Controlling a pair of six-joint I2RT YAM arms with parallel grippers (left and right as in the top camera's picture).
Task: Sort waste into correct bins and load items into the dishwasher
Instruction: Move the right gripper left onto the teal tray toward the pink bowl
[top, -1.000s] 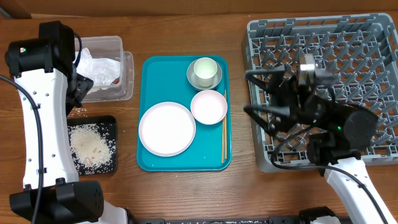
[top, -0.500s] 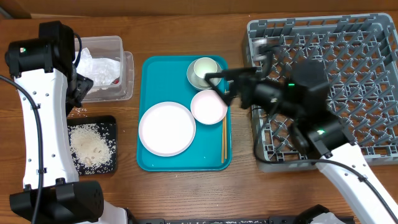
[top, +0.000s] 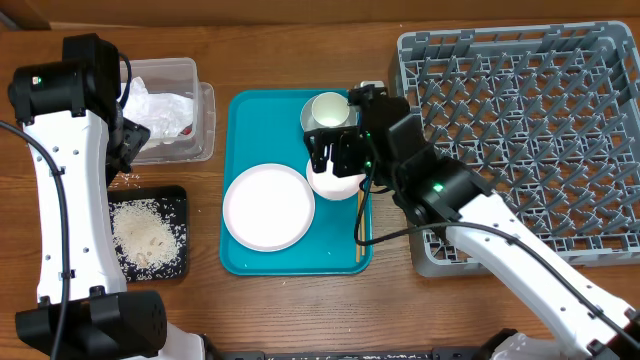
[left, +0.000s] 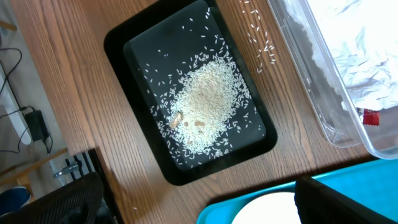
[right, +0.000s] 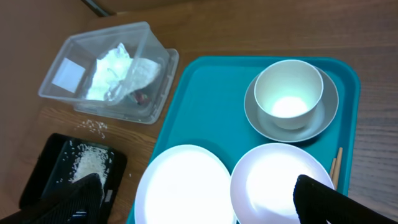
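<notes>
The white bowl will be gripped by my right gripper, which is going to close on the white bowl's rim (top: 308, 178) (right: 232, 180), on the side next to the white plate.
My right gripper (top: 335, 160) (right: 199, 202) is open and empty, hovering over the white bowl (top: 336, 183) (right: 273, 180) on the teal tray. The white plate (top: 268, 207) (right: 183, 186) lies beside the bowl. The pale cup (top: 329, 110) (right: 288, 87) stands in the grey bowl (top: 312, 128) (right: 323, 118). The chopsticks (top: 360, 225) lie along the tray's right edge. My left gripper (left: 199, 205) is open and empty above the table between the black tray (top: 180, 195) (left: 124, 37), which holds rice (left: 205, 99), and the clear tub (top: 170, 75) (left: 323, 112), which holds the napkin (top: 160, 110) and red wrapper (left: 371, 116).
The grey dish rack (top: 520, 130) stands at the right with nothing in it. The teal tray (top: 250, 120) sits mid-table. A few rice grains (top: 125, 180) lie on the wood between the tub and the black tray.
My right arm has swung left from above the dish rack to above the teal tray and white bowl. The left arm has not moved.
</notes>
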